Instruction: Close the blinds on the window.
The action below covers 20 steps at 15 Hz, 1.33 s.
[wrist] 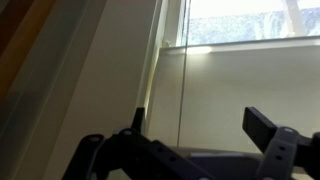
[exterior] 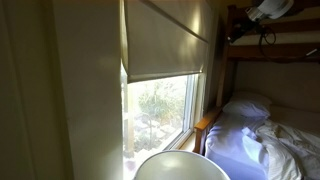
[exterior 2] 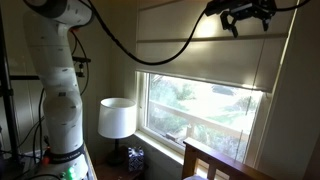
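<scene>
The blinds' thin cord is next for my gripper, which should go to it and close on the cord's stretch point(exterior: 210, 54) point(wrist: 181, 115) above the bottom edge of the blinds.
The cream-beige blinds point(exterior: 165, 40) hang about halfway down over the window point(exterior: 160, 105), which shows bright green foliage below their straight bottom edge. In an exterior view the blinds point(exterior 2: 205, 50) cover the upper part of the window point(exterior 2: 200, 105). My gripper point(exterior 2: 240, 15) is high up, in front of the top of the blinds, and also shows at the top of an exterior view point(exterior: 265, 12). In the wrist view the gripper point(wrist: 200, 125) is open and empty, facing the flat blinds point(wrist: 230, 80), with bright window glass point(wrist: 240, 20) beyond their edge.
A white lamp point(exterior 2: 117, 118) stands beside the window, its shade also low in an exterior view point(exterior: 180, 168). A bed with white bedding point(exterior: 270, 140) and a wooden bunk frame point(exterior: 270, 50) sit close by. The robot's white arm point(exterior 2: 60, 80) rises by the wall.
</scene>
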Each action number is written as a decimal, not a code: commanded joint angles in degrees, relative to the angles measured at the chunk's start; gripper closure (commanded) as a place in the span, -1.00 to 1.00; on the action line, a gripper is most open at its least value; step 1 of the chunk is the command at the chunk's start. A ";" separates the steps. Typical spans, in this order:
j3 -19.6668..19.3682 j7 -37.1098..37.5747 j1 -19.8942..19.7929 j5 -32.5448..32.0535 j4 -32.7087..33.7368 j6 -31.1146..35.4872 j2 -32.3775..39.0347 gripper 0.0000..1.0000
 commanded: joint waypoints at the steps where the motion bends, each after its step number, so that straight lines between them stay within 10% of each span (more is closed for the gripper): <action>1: 1.18 -1.01 -4.05 8.55 13.85 -0.54 11.58 -1.00; 11: 13.32 -6.29 -15.44 19.33 15.22 0.17 13.06 -1.00; 20: 14.49 -2.16 -17.42 20.25 17.25 -2.10 15.52 -1.00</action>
